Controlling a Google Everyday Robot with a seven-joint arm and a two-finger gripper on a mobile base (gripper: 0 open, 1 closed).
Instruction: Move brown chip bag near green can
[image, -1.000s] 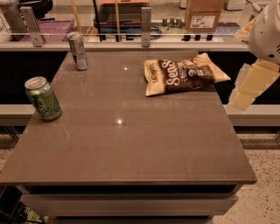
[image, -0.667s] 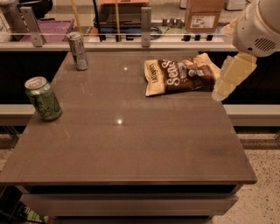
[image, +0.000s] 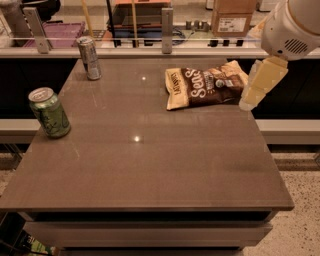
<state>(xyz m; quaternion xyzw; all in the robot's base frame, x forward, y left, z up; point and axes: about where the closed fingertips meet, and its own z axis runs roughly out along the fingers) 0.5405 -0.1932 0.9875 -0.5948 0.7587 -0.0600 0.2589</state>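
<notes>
I will next move my gripper to the brown chip bag's dark middle (image: 212, 87), between the orange-tan ends of the bag, and close it there.
The brown chip bag (image: 206, 86) lies flat on the far right part of the table, dark brown centre with white lettering and orange-tan ends. The green can (image: 49, 112) stands upright near the table's left edge. My gripper (image: 250, 100) hangs from the white arm at the upper right. It is just right of the bag's right end, above the table's right edge.
A taller silver-grey can (image: 89, 57) stands at the far left corner of the grey-brown table (image: 150, 165). Behind the table runs a rail with a glass barrier (image: 165, 25); boxes and a purple crate lie beyond it.
My arm has swung left and in from beyond the table's right side, bringing the gripper next to the bag's right end. The bag and both cans have not moved.
</notes>
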